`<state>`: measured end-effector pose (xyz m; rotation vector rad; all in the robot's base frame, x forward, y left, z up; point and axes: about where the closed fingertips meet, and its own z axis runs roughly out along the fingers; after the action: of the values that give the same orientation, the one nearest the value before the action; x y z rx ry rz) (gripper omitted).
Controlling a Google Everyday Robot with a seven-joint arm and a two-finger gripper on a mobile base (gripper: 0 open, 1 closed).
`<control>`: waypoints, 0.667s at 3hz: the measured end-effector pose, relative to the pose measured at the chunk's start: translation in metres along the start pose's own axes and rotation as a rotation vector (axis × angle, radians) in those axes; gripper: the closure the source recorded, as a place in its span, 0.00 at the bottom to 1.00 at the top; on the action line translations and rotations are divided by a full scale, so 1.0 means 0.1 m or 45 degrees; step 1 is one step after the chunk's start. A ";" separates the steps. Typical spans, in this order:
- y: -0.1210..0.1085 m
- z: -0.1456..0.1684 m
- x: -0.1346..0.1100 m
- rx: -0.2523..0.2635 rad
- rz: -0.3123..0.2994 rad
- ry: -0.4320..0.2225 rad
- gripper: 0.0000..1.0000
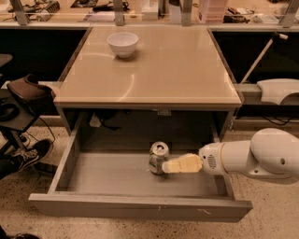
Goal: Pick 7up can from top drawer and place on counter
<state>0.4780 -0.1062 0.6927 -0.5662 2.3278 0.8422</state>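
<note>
Next, my gripper needs to close on the upper part of the 7up can (160,151), standing in the open top drawer.
The 7up can (158,157) stands upright in the middle of the open top drawer (112,179), on its grey floor. My gripper (174,165), cream-coloured at the end of the white arm (261,156), reaches in from the right and sits right against the can's right side, low in the drawer. The beige counter (177,70) lies above the drawer, glossy and flat.
A white bowl (123,44) stands on the counter's back left. A cluttered shelf with metal posts (117,9) runs along the back. A chair with a dark bag (25,93) and shoes (28,154) are at the left. The drawer's front panel (140,209) juts toward me.
</note>
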 end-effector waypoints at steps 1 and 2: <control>-0.13 0.00 -0.18 0.065 0.036 -0.085 0.00; -0.10 0.05 -0.14 0.061 0.049 -0.086 0.00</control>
<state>0.4960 -0.1074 0.6950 -0.4674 2.2972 0.8087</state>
